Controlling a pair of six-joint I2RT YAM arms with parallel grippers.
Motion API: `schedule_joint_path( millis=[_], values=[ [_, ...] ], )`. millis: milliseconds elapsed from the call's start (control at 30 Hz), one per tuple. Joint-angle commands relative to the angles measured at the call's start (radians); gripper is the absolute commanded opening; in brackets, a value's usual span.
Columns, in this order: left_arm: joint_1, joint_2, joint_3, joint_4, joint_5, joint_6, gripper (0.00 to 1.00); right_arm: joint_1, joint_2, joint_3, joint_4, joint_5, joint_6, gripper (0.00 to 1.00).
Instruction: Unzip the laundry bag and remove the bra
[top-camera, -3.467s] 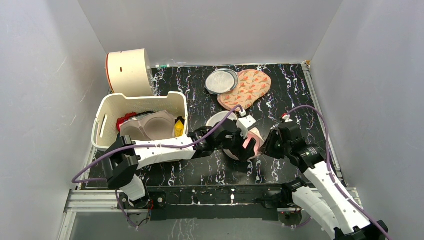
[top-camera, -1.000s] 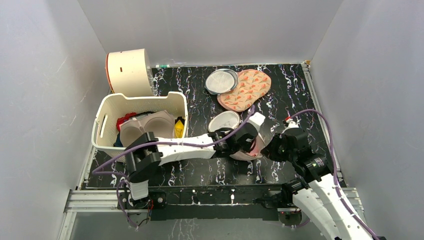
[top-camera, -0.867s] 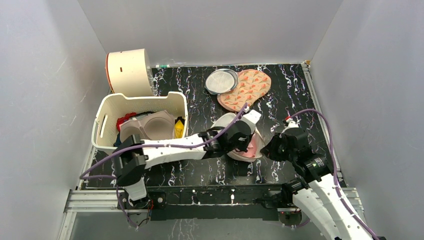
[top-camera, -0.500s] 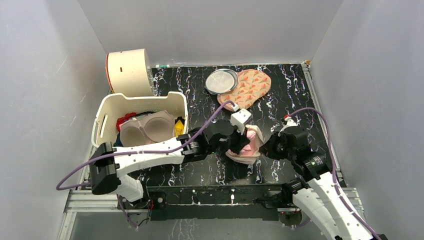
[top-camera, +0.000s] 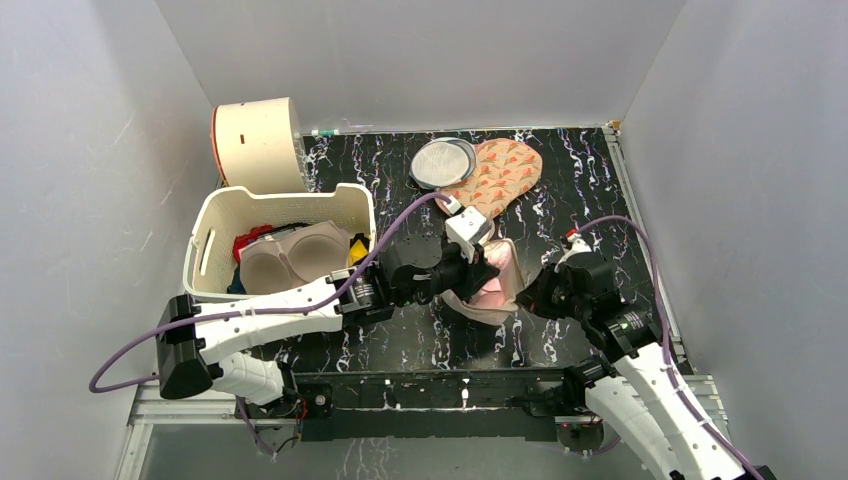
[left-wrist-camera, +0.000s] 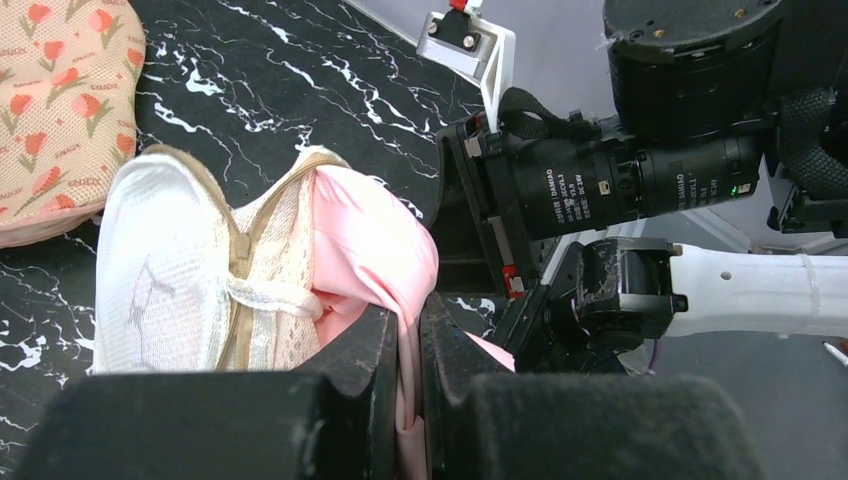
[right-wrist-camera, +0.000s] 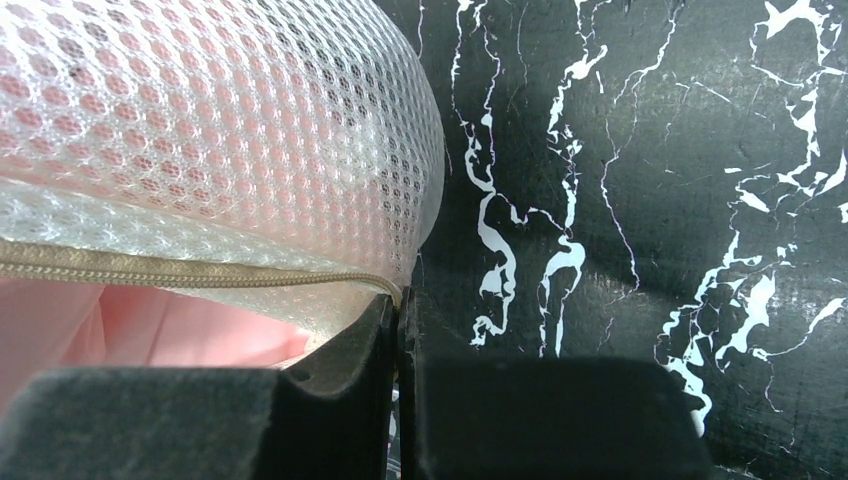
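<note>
Next, my left gripper lets go of the pink bra on top of the beige moulded bra (top-camera: 324, 262) in the white basket.
The laundry bag (top-camera: 508, 258) lies unzipped in the middle of the table, its beige mesh flap (left-wrist-camera: 160, 270) turned up. The pink bra (top-camera: 490, 292) bulges out of the opening. In the left wrist view my left gripper (left-wrist-camera: 410, 335) is shut on a fold of the bra (left-wrist-camera: 370, 240), just left of the bag (top-camera: 472, 274). To the bag's right, my right gripper (top-camera: 540, 292) is shut on the bag's rim. The right wrist view shows it (right-wrist-camera: 400, 305) pinching the end of the zipper (right-wrist-camera: 180, 268), with mesh (right-wrist-camera: 200, 120) above and pink cloth (right-wrist-camera: 100, 325) below.
A white basket (top-camera: 212, 228) at the left holds a beige moulded bra (top-camera: 296, 255) and other items. Behind it stands a round cream container (top-camera: 258, 140). A grey round mesh pouch (top-camera: 443, 162) and an orange-patterned pouch (top-camera: 497, 176) lie at the back. Grey walls enclose the table.
My left gripper has drawn back to the left and upward with the pink bra, pulling it partly out of the bag. The bag's flap has lifted. The right gripper has stayed in place.
</note>
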Motion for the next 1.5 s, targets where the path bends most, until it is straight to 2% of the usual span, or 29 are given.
schedule_joint_path(
  millis=[0, 200, 367, 500, 600, 733, 833, 933, 1067, 1267, 1367, 1467],
  values=[
    [0.001, -0.044, -0.017, 0.112, 0.008, -0.006, 0.00, 0.004, 0.002, 0.015, 0.033, -0.011, 0.004, 0.00],
    [0.002, -0.012, -0.119, 0.055, 0.123, 0.012, 0.00, 0.005, 0.008, 0.092, 0.046, 0.041, 0.000, 0.00],
    [0.002, -0.055, -0.173, 0.134, 0.226, 0.034, 0.00, 0.005, 0.065, 0.077, 0.087, 0.027, -0.007, 0.00],
    [0.001, -0.067, -0.159, 0.222, 0.368, 0.053, 0.00, 0.005, 0.085, 0.062, 0.100, 0.014, -0.013, 0.00],
    [0.001, -0.053, -0.123, 0.245, 0.390, 0.062, 0.00, 0.005, 0.083, 0.055, 0.098, 0.012, -0.016, 0.00],
    [0.001, -0.027, -0.052, 0.223, 0.299, 0.097, 0.00, 0.005, 0.067, 0.052, 0.088, 0.010, -0.015, 0.00],
    [0.002, -0.019, -0.013, 0.194, 0.137, 0.101, 0.00, 0.005, 0.054, 0.048, 0.079, 0.013, -0.013, 0.00],
    [0.002, -0.040, -0.017, 0.245, -0.021, 0.076, 0.00, 0.005, 0.048, 0.042, 0.076, 0.014, -0.004, 0.00],
    [0.012, -0.069, 0.001, 0.323, -0.035, 0.119, 0.00, 0.005, 0.038, 0.030, 0.075, 0.047, 0.020, 0.00],
    [0.066, -0.024, 0.215, 0.150, 0.013, 0.116, 0.00, 0.005, 0.009, 0.037, 0.068, 0.117, 0.047, 0.00],
    [0.197, 0.009, 0.330, -0.002, 0.087, 0.054, 0.00, 0.005, -0.002, 0.040, 0.067, 0.126, 0.045, 0.00],
    [0.336, 0.037, 0.468, -0.191, 0.060, -0.009, 0.00, 0.005, -0.005, 0.045, 0.056, 0.132, 0.039, 0.00]
  ],
)
